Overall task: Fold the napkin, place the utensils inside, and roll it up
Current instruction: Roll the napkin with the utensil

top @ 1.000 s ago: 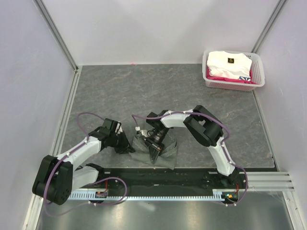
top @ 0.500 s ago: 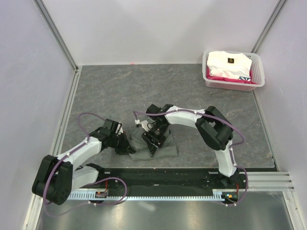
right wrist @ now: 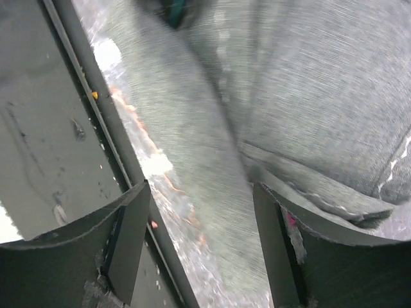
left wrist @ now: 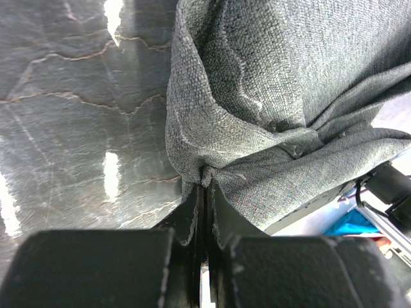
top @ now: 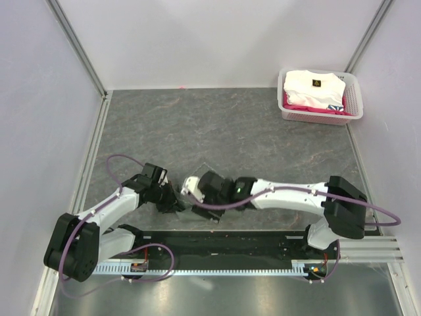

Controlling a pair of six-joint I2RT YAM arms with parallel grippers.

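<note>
Next, my right gripper pinches that edge (right wrist: 209, 205) of the napkin and lifts it while my left gripper holds the corner, as a crease runs across the napkin beside its near edge.
The grey-green napkin (left wrist: 276, 90) lies bunched near the table's front edge. In the top view only a sliver of the napkin (top: 209, 215) shows under the right arm. My left gripper (left wrist: 205, 185) is shut on a gathered corner of the cloth, and it sits just left of the heap (top: 173, 203). My right gripper (right wrist: 200, 200) stands open right over the cloth, with a fold lying against its right finger (right wrist: 277, 244) and nothing gripped. The utensils are out of view.
A white basket (top: 354, 100) with a white folded garment (top: 312, 87) stands at the back right corner. The black base rail (top: 223, 241) runs along the near edge, close to the napkin; the rail (right wrist: 96, 122) shows beside my right gripper. The right arm (top: 283, 195) stretches across the table.
My right gripper has opened and let go of the napkin, and the right arm has risen, its elbow swinging out to the right. The left gripper has kept its grip in place.
</note>
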